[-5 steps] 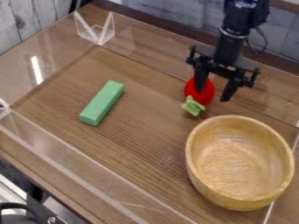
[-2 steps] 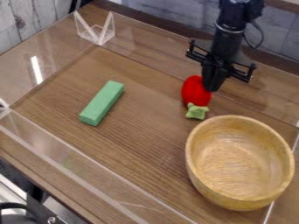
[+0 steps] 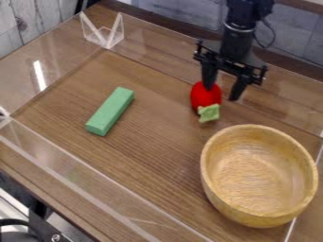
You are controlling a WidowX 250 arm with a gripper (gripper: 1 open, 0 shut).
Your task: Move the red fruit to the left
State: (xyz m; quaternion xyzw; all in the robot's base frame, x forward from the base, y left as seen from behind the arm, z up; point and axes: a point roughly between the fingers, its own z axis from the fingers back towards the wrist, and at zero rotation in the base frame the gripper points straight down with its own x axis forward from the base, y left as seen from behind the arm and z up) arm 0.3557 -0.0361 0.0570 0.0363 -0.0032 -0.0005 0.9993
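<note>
I am off-centre at the red fruit's far end, so next I need to back off with my gripper still open and then close around the fruit (image 3: 206,96) before carrying it.
The red fruit (image 3: 202,97), a small soft plush strawberry with a pale green cap at its near end, lies on the wooden table right of centre. My gripper (image 3: 224,89) points straight down at its far right side. The dark fingers (image 3: 209,81) stand apart at the fruit's upper end and are not closed on it. The fruit rests low on the table, just left of the fingertips.
A wooden bowl (image 3: 210,156) stands at the front right, close to the fruit. A flat green block (image 3: 110,111) lies left of centre. Clear plastic walls (image 3: 51,156) fence the table, and a small clear stand (image 3: 104,31) sits at the back left.
The jaws, open over the fruit's right side a second ago, have since closed and are open again at its upper end. Gripper and fruit have shifted a little to the left.
</note>
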